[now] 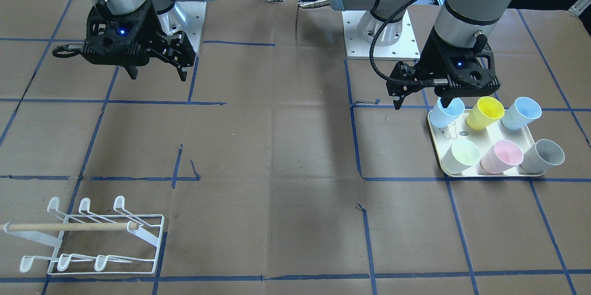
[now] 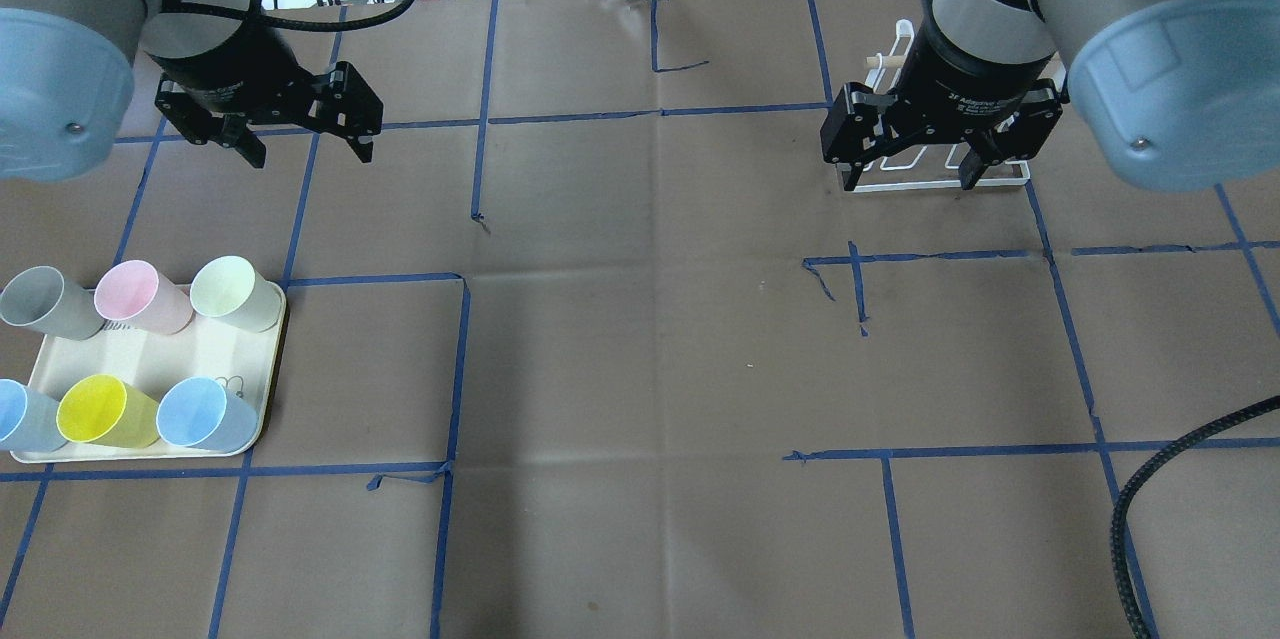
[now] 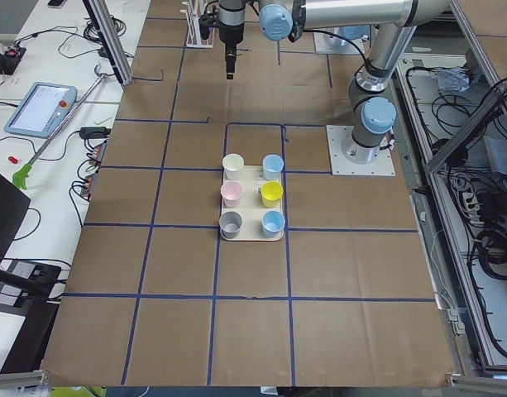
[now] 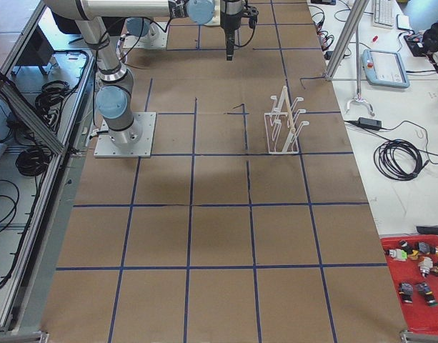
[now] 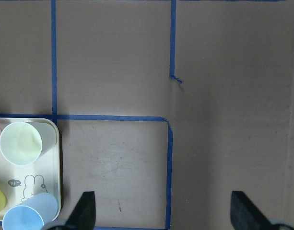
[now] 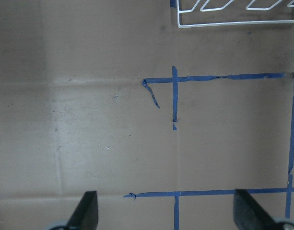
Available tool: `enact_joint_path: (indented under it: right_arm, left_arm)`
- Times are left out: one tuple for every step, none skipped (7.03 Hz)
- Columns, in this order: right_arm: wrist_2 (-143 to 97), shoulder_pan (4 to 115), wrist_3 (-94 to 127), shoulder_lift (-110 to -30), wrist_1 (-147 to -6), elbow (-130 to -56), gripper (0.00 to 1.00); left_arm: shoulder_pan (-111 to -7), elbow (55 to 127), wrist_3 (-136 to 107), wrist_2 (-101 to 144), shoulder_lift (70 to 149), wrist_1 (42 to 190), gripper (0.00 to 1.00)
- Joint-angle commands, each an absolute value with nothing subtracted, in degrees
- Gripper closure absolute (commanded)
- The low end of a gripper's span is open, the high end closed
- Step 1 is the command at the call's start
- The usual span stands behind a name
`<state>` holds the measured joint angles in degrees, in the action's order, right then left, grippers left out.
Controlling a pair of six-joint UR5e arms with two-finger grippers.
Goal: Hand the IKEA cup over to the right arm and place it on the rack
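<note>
Next, I close my left gripper on the rim of the pale green cup (image 1: 452,149) (image 5: 41,145), on the side that faces away from the pink cup.
Six IKEA cups stand on a cream tray (image 2: 190,359): grey, pink (image 2: 140,297), pale green, yellow and two blue (image 1: 448,112). My left gripper (image 2: 310,156), on the arm with the ribbed hose, hangs open and empty high beside the tray (image 1: 475,135). It also shows in the front view (image 1: 421,101). The left wrist view has the tray (image 5: 46,177) at its lower left. My right gripper (image 2: 908,181) is open and empty above the table in front of the white wire rack (image 1: 87,235). The rack's edge shows in the right wrist view (image 6: 238,23).
Brown paper with blue tape lines covers the table. The rack (image 4: 284,121) stands near the table's operator-side edge. A black ribbed hose (image 2: 1160,499) loops in at the overhead view's lower right. Both arm bases stand on white plates (image 1: 378,41).
</note>
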<state>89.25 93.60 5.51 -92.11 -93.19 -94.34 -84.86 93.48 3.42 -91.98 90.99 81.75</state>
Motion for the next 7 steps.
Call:
enact_joint_path:
  right_arm:
    - [89.38,93.60,5.45,-92.02,-93.25,-94.31,0.00]
    - [89.38,93.60,5.45,-92.02,-93.25,-94.31,0.00]
    - [89.30,93.60,5.45,-92.02,-93.25,-94.31,0.00]
    - [89.30,93.60,5.45,-92.02,-93.25,-94.31,0.00]
    - [89.30,93.60,5.45,-92.02,-93.25,-94.31,0.00]
    - [89.30,93.60,5.45,-91.93,-93.25,-94.39,0.00]
    - [89.12,93.60,5.54,-92.02,-93.25,-94.31,0.00]
  left_arm:
    - [-77.65,94.74,11.64,-92.02,90.88,81.74,0.01]
    - [-73.08,96.23,15.34,-92.20,90.88,81.83,0.01]
    - [-68.25,97.98,20.86,-92.28,90.79,81.39,0.01]
    - [-64.29,98.69,25.36,-92.02,91.14,79.82,0.01]
    - [-63.64,98.96,25.57,-91.93,91.75,79.63,0.01]
    - [-63.81,99.23,25.32,-91.93,93.15,77.89,0.01]
    - [-63.90,101.40,24.27,-90.98,93.86,74.83,0.01]
